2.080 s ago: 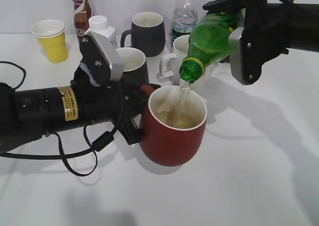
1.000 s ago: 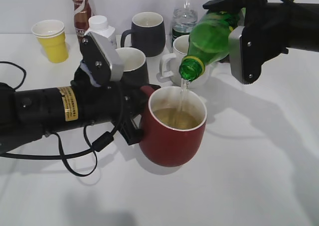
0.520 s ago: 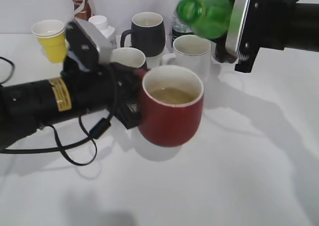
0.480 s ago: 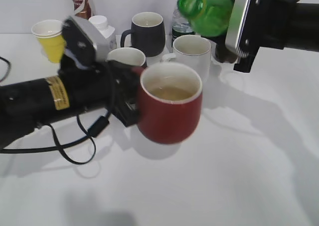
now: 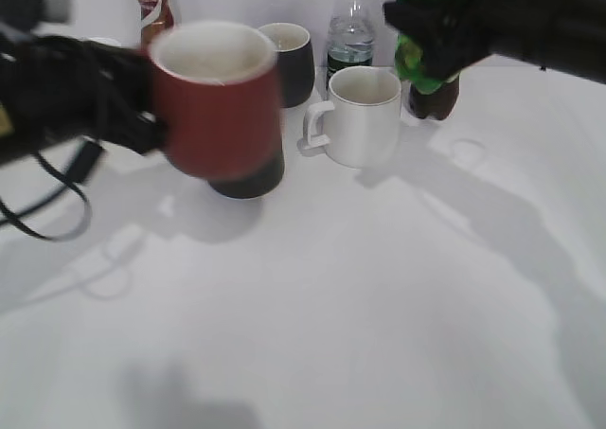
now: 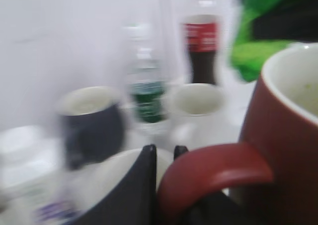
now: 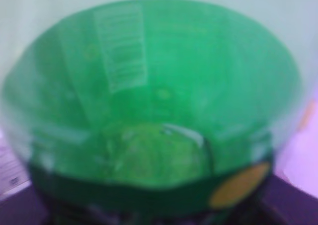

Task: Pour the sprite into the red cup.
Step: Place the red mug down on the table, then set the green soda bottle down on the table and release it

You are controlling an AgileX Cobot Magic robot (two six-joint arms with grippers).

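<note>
The red cup, now hanging upright in the air, will be let go by my left gripper on the table (image 5: 124, 167) between the brown bottle and my left arm's side, near the front black mug.
The red cup (image 5: 216, 102) hangs in the air at the left, upright and blurred, held by its handle (image 6: 213, 173) in my left gripper (image 6: 166, 153), which is shut on it. Pale liquid shows inside the cup in the left wrist view (image 6: 298, 91). My right gripper (image 5: 445, 22) is at the top right, shut on the green sprite bottle (image 5: 421, 64), held high above the table. In the right wrist view the sprite bottle (image 7: 154, 111) fills the frame and hides the fingers.
A white mug (image 5: 358, 115) stands mid-table. Behind it are a black mug (image 5: 289, 60), a clear water bottle (image 5: 350, 31) and a cola bottle (image 5: 434, 98). Another black mug (image 5: 248, 175) sits under the red cup. A brown bottle (image 5: 151, 8) stands at the back left.
The sprite bottle has tipped back up and moved right and away. My left gripper has lifted the red cup up and to the left. Pouring has stopped.
</note>
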